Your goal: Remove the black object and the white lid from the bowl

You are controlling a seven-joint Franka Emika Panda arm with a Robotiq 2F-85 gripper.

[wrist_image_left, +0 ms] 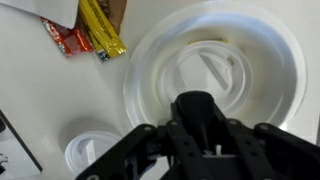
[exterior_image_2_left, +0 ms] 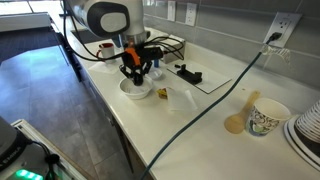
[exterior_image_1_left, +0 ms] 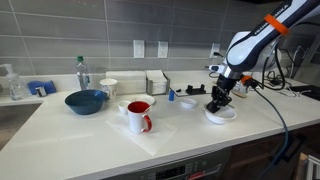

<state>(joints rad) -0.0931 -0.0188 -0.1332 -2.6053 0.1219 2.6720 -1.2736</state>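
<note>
Next, my gripper sets the black object free on the counter (exterior_image_1_left: 201,96), in the space between the black stand and the packets of snacks. The black object is now just above the bowl.
The white bowl (wrist_image_left: 150,50) sits on the counter and shows in both exterior views (exterior_image_1_left: 221,116) (exterior_image_2_left: 134,92). The white lid (wrist_image_left: 205,68), a flat round disc, lies in the bowl's bottom. My gripper (wrist_image_left: 197,128) hangs straight over the bowl's near rim. Its fingers are closed around the black object (wrist_image_left: 195,105), a smooth, rounded piece held at the fingertips, just above the bowl. The gripper also shows in both exterior views (exterior_image_1_left: 219,100) (exterior_image_2_left: 135,72), where it hides the bowl's inside.
Another ribbed round white disc (wrist_image_left: 88,150) lies on the counter beside the bowl. Snack packets (wrist_image_left: 90,35) lie close by. A red-and-white mug (exterior_image_1_left: 139,115), a dark-blue bowl (exterior_image_1_left: 86,101) and a bottle (exterior_image_1_left: 82,73) stand farther along. A cable (exterior_image_2_left: 215,95) crosses the counter.
</note>
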